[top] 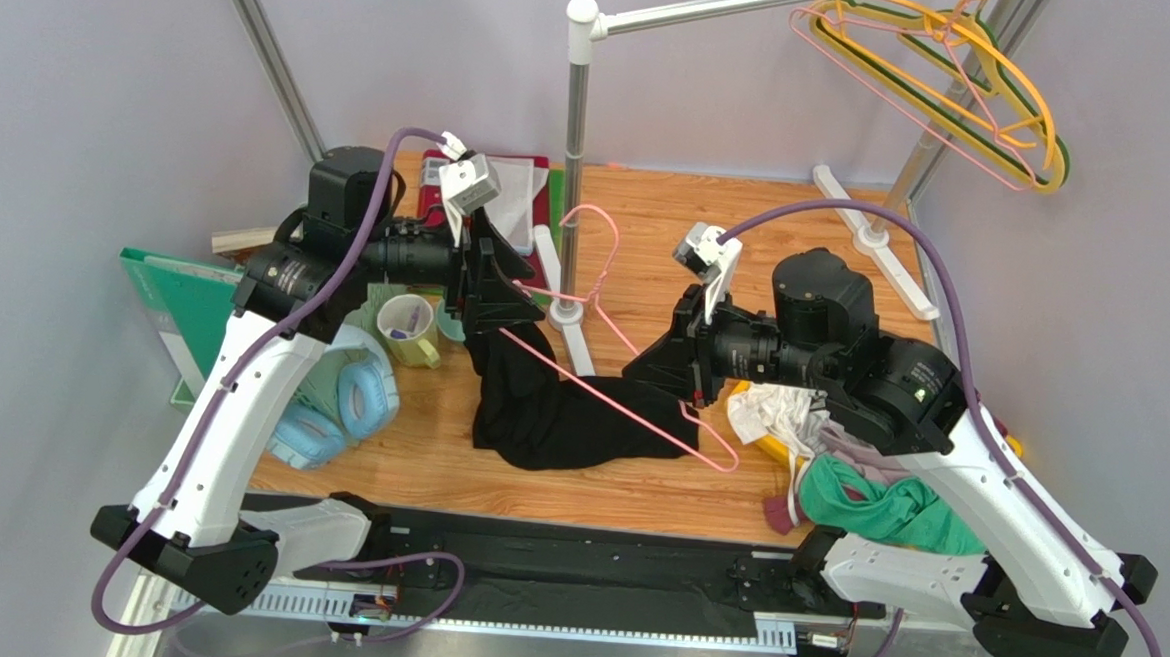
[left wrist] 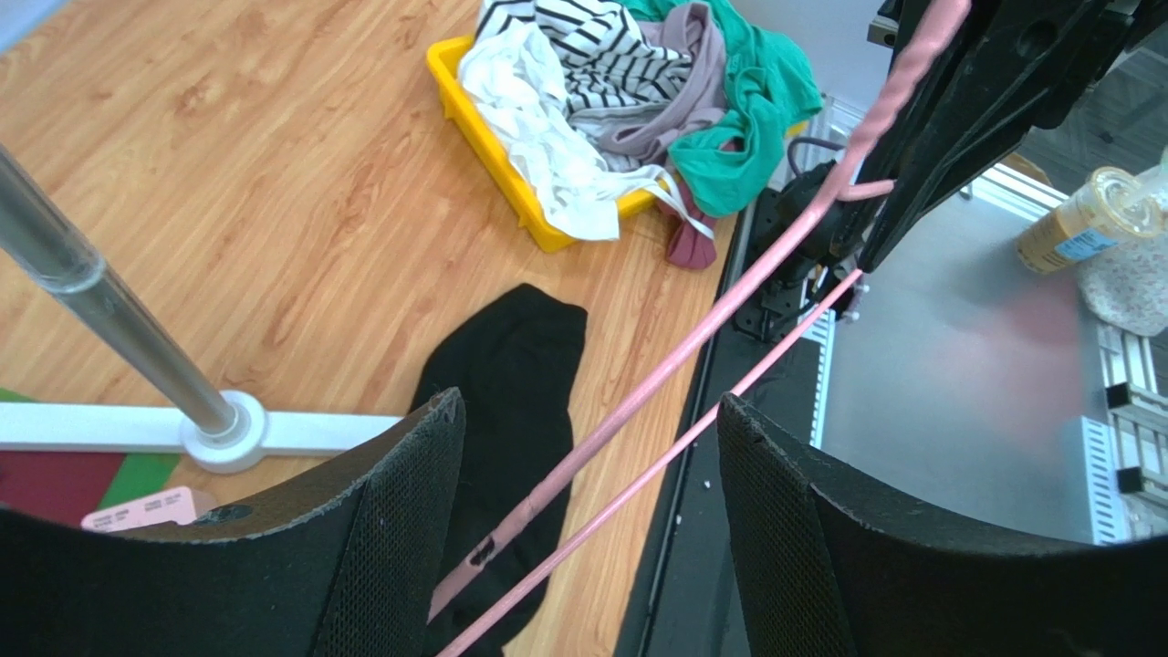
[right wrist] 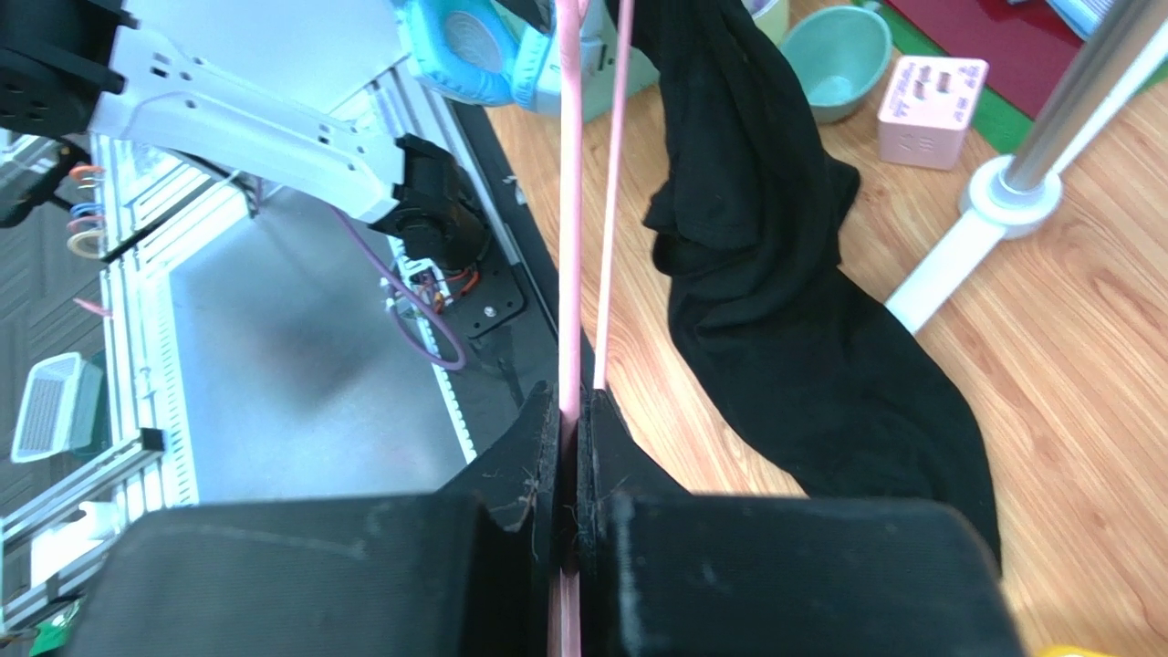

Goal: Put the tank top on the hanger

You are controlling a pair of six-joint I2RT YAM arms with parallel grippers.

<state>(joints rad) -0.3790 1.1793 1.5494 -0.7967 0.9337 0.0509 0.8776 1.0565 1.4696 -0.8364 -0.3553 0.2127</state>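
Observation:
The pink hanger is held by my right gripper far out on its sloping side, where a strap must go, so next my left gripper should take hold close below the hanger's hook [top: 597, 301].
The black tank top [top: 556, 417] hangs from beside my left gripper [top: 506, 287] down onto the wooden table. It also shows in the left wrist view [left wrist: 514, 370] and the right wrist view [right wrist: 768, 274]. The pink wire hanger [top: 571, 370] slants across it, hook toward the rack pole. My right gripper [top: 661, 370] is shut on a hanger wire [right wrist: 568, 205], as the right wrist view [right wrist: 573, 397] shows. My left gripper [left wrist: 587, 401] is open. The hanger's two wires [left wrist: 645, 381] pass between its fingers without being pinched.
A metal rack pole [top: 575, 118] stands mid-table on a white base [left wrist: 226, 424]. Yellow and green hangers [top: 979, 109] hang on its rail at top right. A yellow tray [left wrist: 446, 62] of clothes sits front right. A mug [top: 411, 327] and blue headphones [top: 347, 399] lie at the left.

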